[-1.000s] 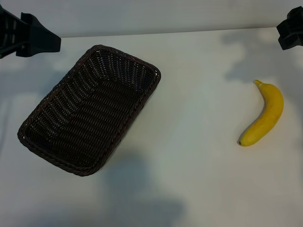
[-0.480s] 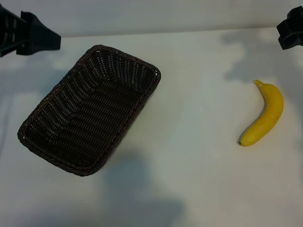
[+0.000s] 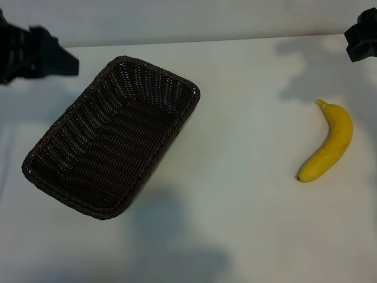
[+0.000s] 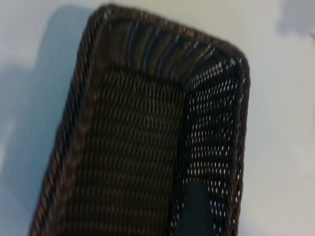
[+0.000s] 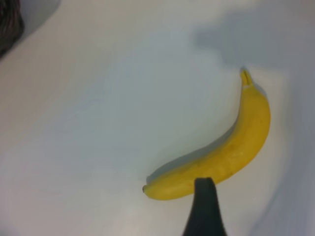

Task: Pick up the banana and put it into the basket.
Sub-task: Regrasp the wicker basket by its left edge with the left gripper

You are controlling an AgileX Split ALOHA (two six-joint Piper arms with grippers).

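My left gripper needs to go to the dark brown basket next and grab the basket's rim at the corner (image 3: 27,163) farthest from the banana.
The banana (image 3: 328,144) lies on the white table at the right, its stem tip pointing toward the far edge. It also shows in the right wrist view as the banana (image 5: 221,152), just beyond one dark finger (image 5: 204,209). My right gripper (image 3: 359,41) hangs open and empty at the far right corner, apart from the banana. The dark brown woven basket (image 3: 112,138) sits at the left with nothing in it. My left gripper (image 3: 56,58) hovers open at the far left, beside the basket's far end. One of its fingers (image 4: 197,209) shows above the basket (image 4: 133,157).
The table's far edge (image 3: 235,40) runs along the top of the exterior view. Bare white table (image 3: 247,135) separates the basket from the banana. Arm shadows fall on the tabletop.
The left arm has shifted slightly toward the basket and looks blurred. The right arm, banana and basket have not moved.
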